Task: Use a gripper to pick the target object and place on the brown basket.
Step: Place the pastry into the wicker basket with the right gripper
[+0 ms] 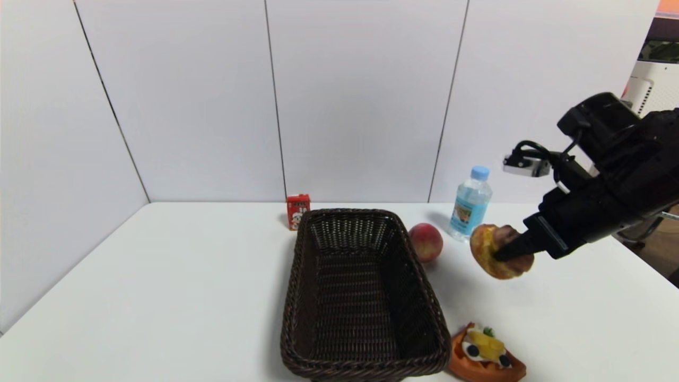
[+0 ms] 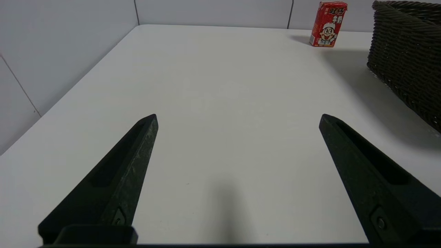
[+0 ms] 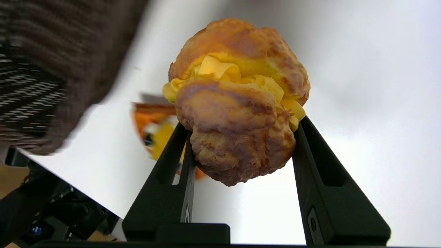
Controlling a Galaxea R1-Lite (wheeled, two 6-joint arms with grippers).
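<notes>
Next, I will release the bun-like pastry with my right gripper from well above the brown basket's woven bottom [image 1: 354, 288], so that it drops in.
My right gripper [image 1: 501, 255] is shut on the bun-like pastry [image 1: 496, 251] and holds it in the air, right of the brown basket [image 1: 305, 276] and near the peach. In the right wrist view the pastry [image 3: 237, 103], pinkish-brown with yellow filling, sits clamped between the two black jaws of the right gripper [image 3: 241, 120], above the white table. The basket [image 3: 51, 69] shows blurred at that view's side and is empty. My left gripper [image 2: 237, 119] is open and empty over bare table, left of the basket [image 2: 406, 55]; it is out of the head view.
A red-yellow peach [image 1: 426, 241] lies right of the basket. A water bottle [image 1: 470, 204] stands behind the pastry. An orange waffle wedge [image 1: 485, 353] lies at the front right. A red carton [image 1: 298, 211] stands behind the basket, and shows in the left wrist view [image 2: 327, 24].
</notes>
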